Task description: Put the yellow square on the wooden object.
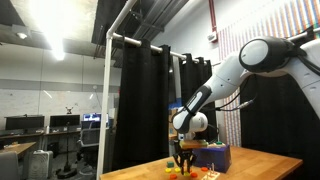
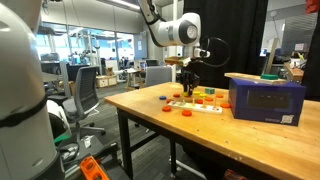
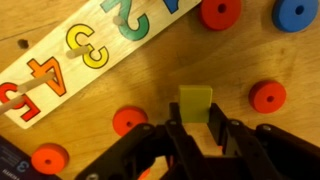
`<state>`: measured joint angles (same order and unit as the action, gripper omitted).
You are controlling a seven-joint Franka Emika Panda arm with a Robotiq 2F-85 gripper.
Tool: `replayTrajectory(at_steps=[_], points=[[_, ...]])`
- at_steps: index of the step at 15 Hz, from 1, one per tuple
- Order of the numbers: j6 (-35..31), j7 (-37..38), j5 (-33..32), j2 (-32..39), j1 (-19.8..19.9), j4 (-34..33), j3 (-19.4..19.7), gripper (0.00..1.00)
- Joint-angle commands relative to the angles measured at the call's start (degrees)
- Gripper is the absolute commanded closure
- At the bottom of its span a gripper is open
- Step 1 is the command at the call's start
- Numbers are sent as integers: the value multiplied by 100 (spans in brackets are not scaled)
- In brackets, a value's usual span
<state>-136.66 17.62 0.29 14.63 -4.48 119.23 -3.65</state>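
Next, my gripper lets go of the yellow square on the wooden object on top of the blue box point(image 1: 211, 144).
In the wrist view my gripper point(image 3: 194, 120) is shut on the yellow square point(image 3: 195, 102), a small flat yellow piece held between the two fingertips just above the table. The wooden object is a board point(image 3: 165, 22) with coloured number pieces, lying up and to the left of the square. In an exterior view my gripper point(image 2: 188, 82) hangs over the table beside the board point(image 2: 195, 105), with the fingertips a little above it. In an exterior view my gripper point(image 1: 180, 156) is low over the table; the square can be seen there between the fingertips.
Red discs point(image 3: 128, 121) point(image 3: 266, 96) point(image 3: 49, 158) lie around the square, and a blue disc point(image 3: 295, 12) lies farther off. A blue box point(image 2: 265, 100) stands beside the board. The table's front edge point(image 2: 170, 122) is close.
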Motion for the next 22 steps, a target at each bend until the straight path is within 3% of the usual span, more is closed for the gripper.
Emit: replayTrajectory(at_steps=[1, 8, 14, 18, 22], points=[[282, 341, -290, -859, -157, 291, 128, 84], [152, 975, -884, -2288, 75, 778, 40, 84], [-407, 1323, -1011, -3372, 730, 1500, 100, 84], [-566, 1117, -918, -3376, 1244, 1491, 299, 84], [-446, 954, -863, -2949, 1454, 1157, 433, 84]])
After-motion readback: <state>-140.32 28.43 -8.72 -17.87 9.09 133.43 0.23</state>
